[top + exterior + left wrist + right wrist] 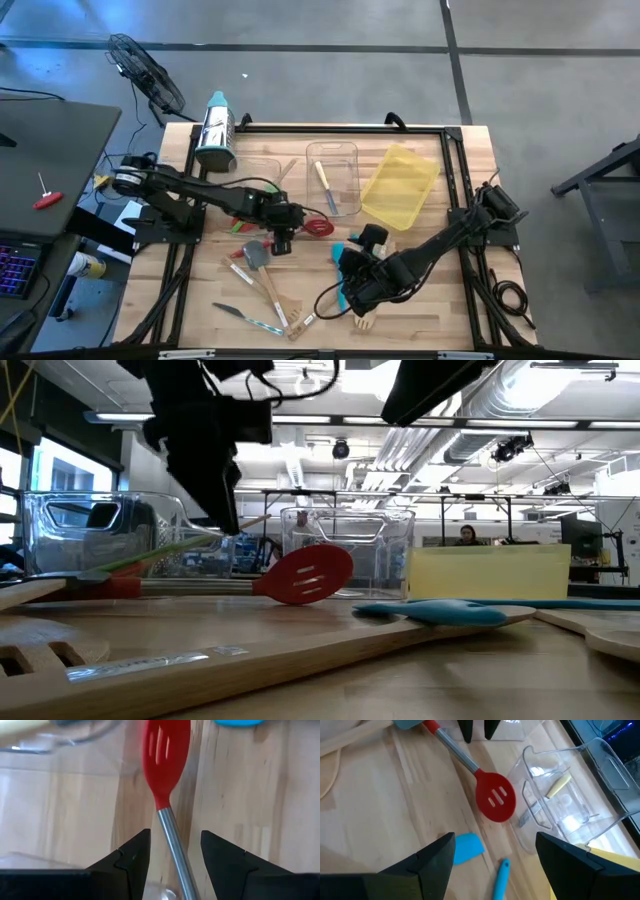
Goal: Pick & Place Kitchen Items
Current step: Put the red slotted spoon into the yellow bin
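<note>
Next, my left gripper grabs the steel handle (295,236) (173,845) of the red slotted spoon, a bit below the spoon's red head.
A red slotted spoon (318,226) with a steel handle lies on the table, its head toward the clear bin (335,178). My left gripper (283,240) is open and points down over the handle. Its fingers stand on either side of the handle (172,850) without touching it. My right gripper (352,272) is open and empty above a teal spatula (467,847), facing the spoon (495,797). A grey spatula (255,255), wooden utensils (282,303) and a small knife (245,318) lie nearer the front edge.
The clear bin holds a yellow-handled knife (559,785). A second clear bin (100,535) stands at the left, a yellow bin (400,185) at the right, and a steel cylinder with a teal cap (215,130) at the far left. A wooden fork (365,322) lies below the right gripper.
</note>
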Controlling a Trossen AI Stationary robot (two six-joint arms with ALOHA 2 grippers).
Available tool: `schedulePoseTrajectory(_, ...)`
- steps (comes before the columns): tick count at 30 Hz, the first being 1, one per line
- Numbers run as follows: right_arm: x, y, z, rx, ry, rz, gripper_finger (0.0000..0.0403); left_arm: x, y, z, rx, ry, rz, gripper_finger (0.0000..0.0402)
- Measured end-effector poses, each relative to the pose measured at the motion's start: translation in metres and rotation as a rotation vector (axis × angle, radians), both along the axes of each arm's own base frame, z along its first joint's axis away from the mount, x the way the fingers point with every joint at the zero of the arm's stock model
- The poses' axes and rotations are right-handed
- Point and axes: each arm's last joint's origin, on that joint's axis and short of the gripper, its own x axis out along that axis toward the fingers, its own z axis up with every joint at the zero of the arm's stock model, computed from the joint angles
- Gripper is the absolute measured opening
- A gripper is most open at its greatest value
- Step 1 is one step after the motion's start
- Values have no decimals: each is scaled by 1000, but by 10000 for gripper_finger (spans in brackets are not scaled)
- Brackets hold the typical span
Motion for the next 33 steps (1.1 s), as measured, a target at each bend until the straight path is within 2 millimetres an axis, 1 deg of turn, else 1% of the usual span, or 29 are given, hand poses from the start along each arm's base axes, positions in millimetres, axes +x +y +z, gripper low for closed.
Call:
schedulePoseTrajectory(8,-2,4,0,2,0,12,270,10,-1,-23,3,58,-5,171)
schedulePoseTrajectory(25,-2,5,0,6,-7,12,270,18,-3,-53,8,157,-12,171)
schedulePoseTrajectory(33,-2,5,0,6,-7,11,270,22,-4,-71,-2,207,-11,171)
